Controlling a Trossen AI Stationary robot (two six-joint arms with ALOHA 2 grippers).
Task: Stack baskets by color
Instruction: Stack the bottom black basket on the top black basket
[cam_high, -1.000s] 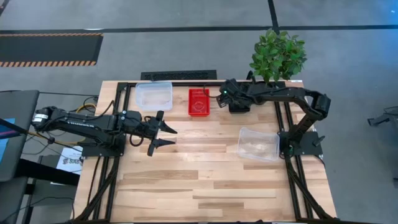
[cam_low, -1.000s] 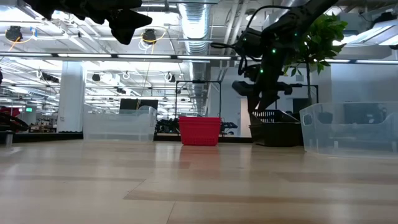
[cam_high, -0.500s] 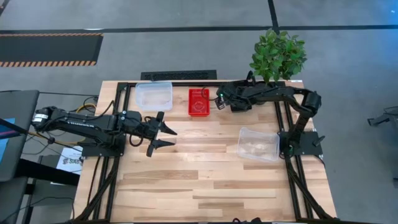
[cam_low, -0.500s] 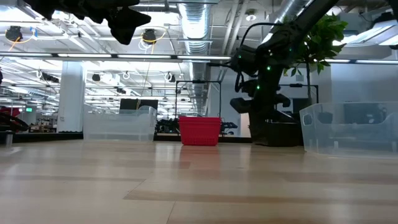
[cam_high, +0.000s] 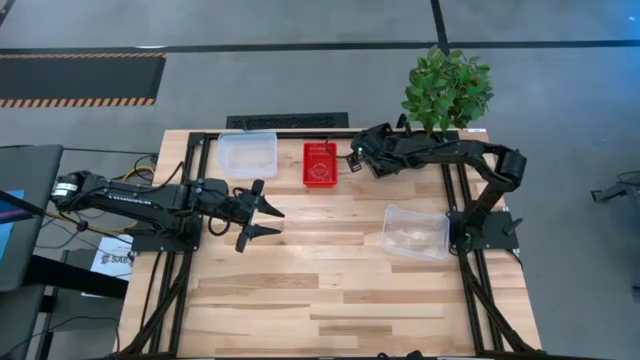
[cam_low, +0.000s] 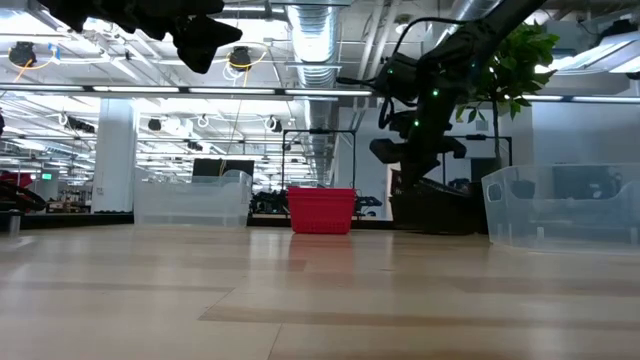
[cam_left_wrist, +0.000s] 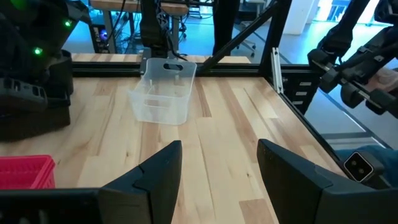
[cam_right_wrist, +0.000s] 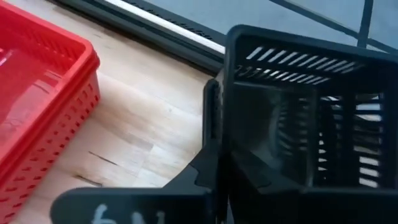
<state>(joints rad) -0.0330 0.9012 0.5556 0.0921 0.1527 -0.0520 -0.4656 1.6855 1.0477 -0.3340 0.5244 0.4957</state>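
The black basket hangs tilted by its side near the red basket, so the robot's right gripper needs to lay it flat, then grip that side (cam_right_wrist: 228, 99) of the black basket from straight above.
A black mesh basket (cam_right_wrist: 311, 118) stands at the table's far side, under my right gripper (cam_high: 357, 160), which is shut on its wall. To its left sits a red mesh basket (cam_high: 321, 163) on its base. One clear basket (cam_high: 248, 152) rests at the far left, another clear basket (cam_high: 415, 230) near the right edge. My left gripper (cam_high: 280, 220) hovers open over the table's left half, holding nothing. My right gripper holds the black basket by the side wall that faces the red basket (cam_right_wrist: 219, 93). One finger (cam_right_wrist: 212, 134) lies on the wall's outer face and the other reaches inside. The fingers slant down from above. In the low view the black basket (cam_low: 435, 210) stands upright, low at the table.
A potted green plant (cam_high: 447, 88) stands at the far right corner, just behind my right arm. A black frame rail (cam_high: 300, 132) runs along the far edge. The near half of the wooden table (cam_high: 330, 300) is bare.
My right gripper has dipped at the black basket. In the low view the basket now stands a little nearer the red basket than before. My left arm has kept still.
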